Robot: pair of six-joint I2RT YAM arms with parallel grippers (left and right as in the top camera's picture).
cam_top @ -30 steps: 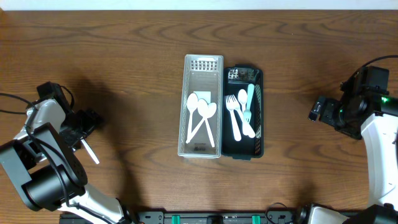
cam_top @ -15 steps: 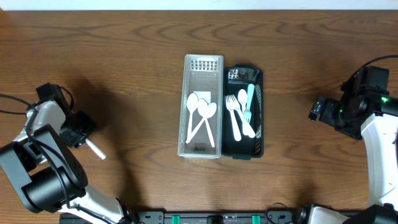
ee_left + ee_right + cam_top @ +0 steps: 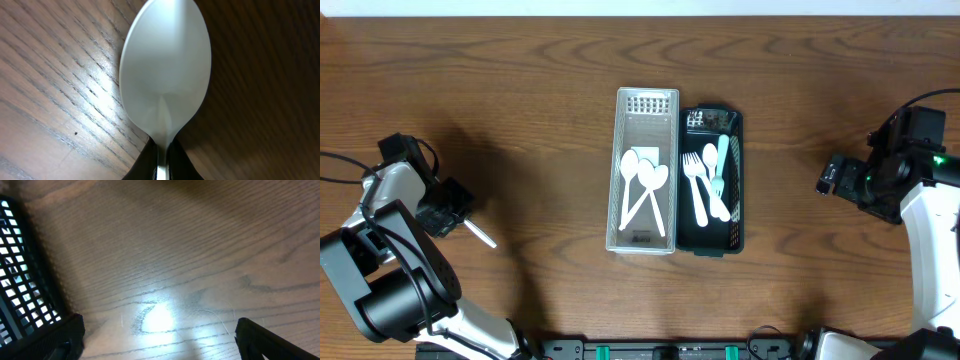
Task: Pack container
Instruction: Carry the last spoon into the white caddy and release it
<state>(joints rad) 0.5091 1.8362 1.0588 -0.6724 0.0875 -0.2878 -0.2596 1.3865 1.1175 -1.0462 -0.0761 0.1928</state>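
Next, my left gripper releases the white plastic spoon between the handles of the white spoons (image 3: 638,213) in the white container.
My left gripper (image 3: 456,216) is at the far left of the table, shut on a white plastic spoon (image 3: 480,235) whose free end sticks out toward the lower right. In the left wrist view the spoon's bowl (image 3: 165,70) fills the frame over the wood, with its neck pinched between the dark fingers of the left gripper (image 3: 161,166). The white container (image 3: 619,170) at the table's middle holds three white spoons (image 3: 645,190). My right gripper (image 3: 828,178) hangs open at the far right, and in its wrist view the right gripper (image 3: 160,340) has only bare wood between its fingers.
A black mesh basket (image 3: 737,180) stands against the white container's right side, holding a white fork, a white spoon and a teal utensil (image 3: 722,160). Its mesh wall (image 3: 20,280) shows at the left edge of the right wrist view.
The left gripper has gone from open to shut on the white spoon, and the spoon's free end has swung slightly to the right. The right arm has not moved.
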